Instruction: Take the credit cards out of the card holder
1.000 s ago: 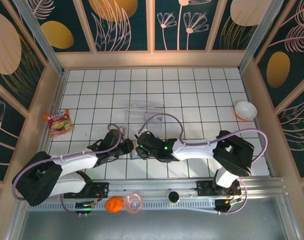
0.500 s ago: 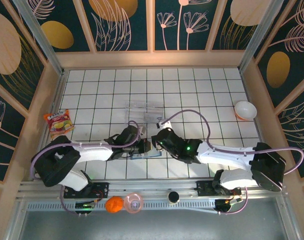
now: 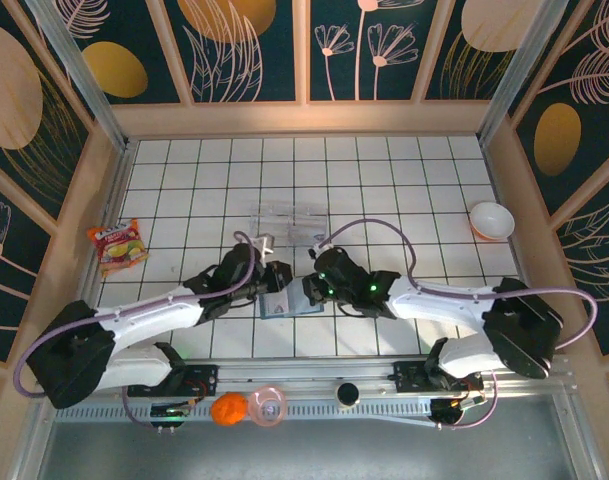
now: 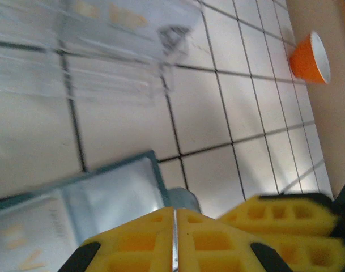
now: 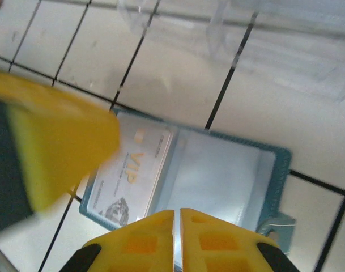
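The robot's right gripper is closed over the clear pocket of the card holder, away from the VIP card, so it should open and take the VIP card's edge [image 5: 163, 171] near the card holder's fold.
The card holder [image 3: 285, 303] lies open and flat on the white tiles between the two grippers. In the right wrist view its slate-blue inside [image 5: 223, 170] shows, with a pale credit card [image 5: 132, 177] marked VIP in the left pocket and the clasp [image 5: 280, 225] at the right. My right gripper [image 5: 177, 218] is shut, its tips over the holder's near edge; whether it touches I cannot tell. My left gripper [image 4: 174, 218] is shut too, above the holder's back left, away from the clasp [image 4: 184, 198]. From above, the left gripper [image 3: 272, 278] and right gripper [image 3: 310, 289] flank the holder.
A clear plastic tray [image 3: 289, 222] lies just beyond the holder. An orange bowl, white inside [image 3: 491, 220], sits at the right, a snack packet [image 3: 117, 246] at the left. An orange ball [image 3: 227, 408] and a pink item [image 3: 267, 406] rest on the front rail.
Both arms have shifted. The left gripper drew back to the upper left of the holder, the right gripper moved right, and the opened holder now lies exposed between them.
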You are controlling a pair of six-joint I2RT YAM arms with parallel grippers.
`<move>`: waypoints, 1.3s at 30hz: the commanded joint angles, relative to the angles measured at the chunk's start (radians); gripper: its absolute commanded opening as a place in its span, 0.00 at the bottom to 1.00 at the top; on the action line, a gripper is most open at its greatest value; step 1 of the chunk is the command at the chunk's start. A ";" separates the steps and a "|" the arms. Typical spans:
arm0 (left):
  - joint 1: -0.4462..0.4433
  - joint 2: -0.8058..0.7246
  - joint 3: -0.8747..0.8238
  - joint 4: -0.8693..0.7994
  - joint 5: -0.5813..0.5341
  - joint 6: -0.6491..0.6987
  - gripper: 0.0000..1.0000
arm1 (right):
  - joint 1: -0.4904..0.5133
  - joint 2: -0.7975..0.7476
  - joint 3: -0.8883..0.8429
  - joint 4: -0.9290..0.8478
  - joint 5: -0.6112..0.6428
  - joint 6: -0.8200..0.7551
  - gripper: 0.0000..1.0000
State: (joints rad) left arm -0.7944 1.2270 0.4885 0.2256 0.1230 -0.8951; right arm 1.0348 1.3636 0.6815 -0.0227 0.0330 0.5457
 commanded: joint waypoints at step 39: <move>0.046 -0.032 -0.159 -0.100 -0.084 0.073 0.14 | -0.076 0.367 0.240 0.051 -0.386 0.042 0.37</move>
State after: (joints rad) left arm -0.7570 1.2144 0.3439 0.1444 0.0608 -0.8383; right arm 0.9653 1.7039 0.8860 0.0128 -0.3428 0.5655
